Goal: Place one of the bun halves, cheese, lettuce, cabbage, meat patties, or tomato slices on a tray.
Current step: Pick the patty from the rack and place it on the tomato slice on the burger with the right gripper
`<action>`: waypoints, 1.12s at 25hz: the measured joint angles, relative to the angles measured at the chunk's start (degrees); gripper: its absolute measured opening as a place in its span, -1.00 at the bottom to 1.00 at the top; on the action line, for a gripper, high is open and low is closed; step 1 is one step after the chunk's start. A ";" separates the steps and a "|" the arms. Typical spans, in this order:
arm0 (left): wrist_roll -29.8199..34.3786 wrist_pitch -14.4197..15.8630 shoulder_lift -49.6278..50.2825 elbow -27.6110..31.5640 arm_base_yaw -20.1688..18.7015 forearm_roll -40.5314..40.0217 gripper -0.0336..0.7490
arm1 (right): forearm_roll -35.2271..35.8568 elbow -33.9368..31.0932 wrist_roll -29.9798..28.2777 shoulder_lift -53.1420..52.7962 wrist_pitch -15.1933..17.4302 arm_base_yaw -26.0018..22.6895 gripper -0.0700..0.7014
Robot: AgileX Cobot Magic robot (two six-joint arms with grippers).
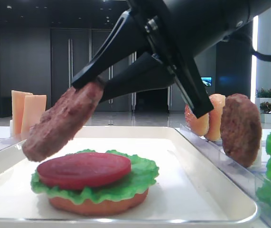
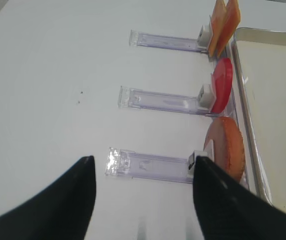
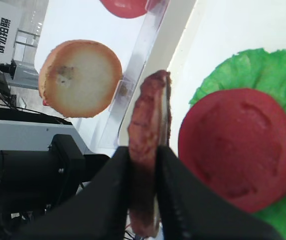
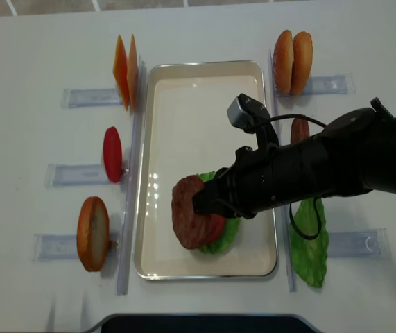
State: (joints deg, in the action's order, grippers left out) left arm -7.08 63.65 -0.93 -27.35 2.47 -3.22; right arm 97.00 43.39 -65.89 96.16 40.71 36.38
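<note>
The meat patty, now hanging tilted over the white tray, will be let go by my right gripper so that it sits on the red tomato slice atop the green lettuce [image 4: 206,214] [image 3: 237,149].
My right gripper [image 4: 201,201] is shut on a dark-brown meat patty [image 4: 187,220], pinching it by its edge. The patty [image 1: 61,121] hangs tilted over the white tray [image 4: 198,118], just left of and above a stack there. That stack is a red tomato slice [image 1: 84,169] on green lettuce [image 1: 140,178] on a bun half [image 1: 97,205]. In the right wrist view the patty [image 3: 150,115] stands edge-on between the black fingers [image 3: 117,170], beside the tomato slice [image 3: 238,155]. My left gripper [image 2: 144,162] is open over bare table, holding nothing.
Clear racks flank the tray. On the left stand cheese slices [image 4: 125,69], a tomato slice [image 4: 112,154] and a bun half [image 4: 92,234]. On the right are two bun halves [image 4: 293,52], another patty [image 4: 299,130] and a lettuce leaf [image 4: 310,243].
</note>
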 joint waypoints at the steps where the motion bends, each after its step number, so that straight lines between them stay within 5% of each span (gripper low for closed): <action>1: 0.00 0.00 0.00 0.00 0.00 0.00 0.29 | 0.00 0.00 -0.06 0.06 0.06 -0.29 -0.44; 20: 0.00 0.00 0.00 0.00 0.00 0.00 0.29 | -1.05 0.00 0.00 2.40 0.16 -2.13 -0.43; 28: 0.00 0.00 0.00 0.00 0.00 0.00 0.29 | -4.52 0.00 1.06 2.29 -2.80 -2.13 0.45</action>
State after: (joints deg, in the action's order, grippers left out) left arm -7.08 63.65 -0.93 -27.35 2.47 -3.22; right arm 92.48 43.39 -64.84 98.44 37.91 34.25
